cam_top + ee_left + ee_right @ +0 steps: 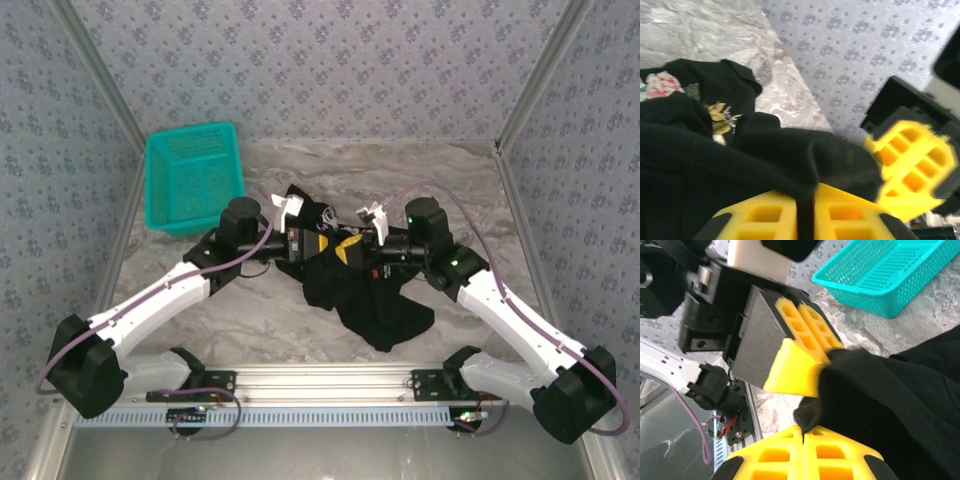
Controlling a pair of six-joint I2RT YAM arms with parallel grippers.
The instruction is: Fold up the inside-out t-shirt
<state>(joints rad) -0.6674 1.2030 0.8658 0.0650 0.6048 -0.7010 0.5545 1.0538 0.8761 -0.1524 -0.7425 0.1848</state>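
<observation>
My grippers pinch the t-shirt almost side by side. My left gripper should open and take the t-shirt's edge farther from my right gripper (300,270) before stretching it.
The inside-out t-shirt (375,305) is a black bunch on the marble table, lifted at its top where both grippers meet. My left gripper (318,243) pinches a fold of the black cloth (700,150); in the left wrist view the cloth fills the narrow slit between its yellow fingers (765,215). A pale flowered print (662,85) shows on the far part of the shirt. My right gripper (804,429) is shut on a small corner of the t-shirt (900,400), right beside the left gripper's yellow fingers (800,355). The two grippers are almost touching.
A teal mesh basket (195,180) stands at the back left of the table, also in the right wrist view (885,275). The aluminium rail (320,385) with the arm bases runs along the near edge. Patterned walls close in the back and sides.
</observation>
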